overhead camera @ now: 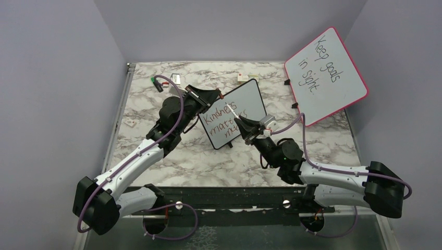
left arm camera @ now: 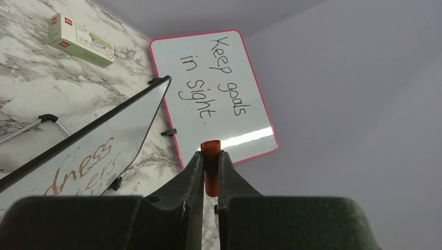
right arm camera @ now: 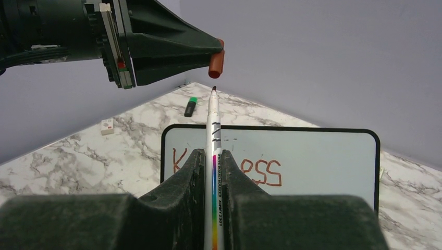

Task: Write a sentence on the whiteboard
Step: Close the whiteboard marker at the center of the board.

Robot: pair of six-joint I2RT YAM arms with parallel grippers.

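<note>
My right gripper is going to set the white marker down on the marble table (overhead camera: 259, 161) in front of the black-framed whiteboard.
The black-framed whiteboard (overhead camera: 245, 101) stands tilted on the marble table, and its edge (left arm camera: 104, 122) shows in the left wrist view. The red-brown sentence (overhead camera: 221, 115) runs over three lines and starts with "Kindness matters"; my right gripper covers part of it. My right gripper (overhead camera: 241, 122) (right arm camera: 213, 156) is shut on a white marker (right arm camera: 213, 130), held above the whiteboard (right arm camera: 323, 156) with its bare tip pointing up. My left gripper (overhead camera: 219, 95) (left arm camera: 210, 154) is shut on a red-orange marker cap (left arm camera: 211, 172). That cap (right arm camera: 216, 62) hangs just above the marker's tip, a small gap apart.
A larger pink-framed board (overhead camera: 326, 75) reading "Keep goals in sight" leans at the back right. A green-capped marker (overhead camera: 156, 83) lies at the back left. Small boxes (overhead camera: 243, 78) (overhead camera: 176, 78) sit along the back edge, and a small block (overhead camera: 130, 123) by the left edge.
</note>
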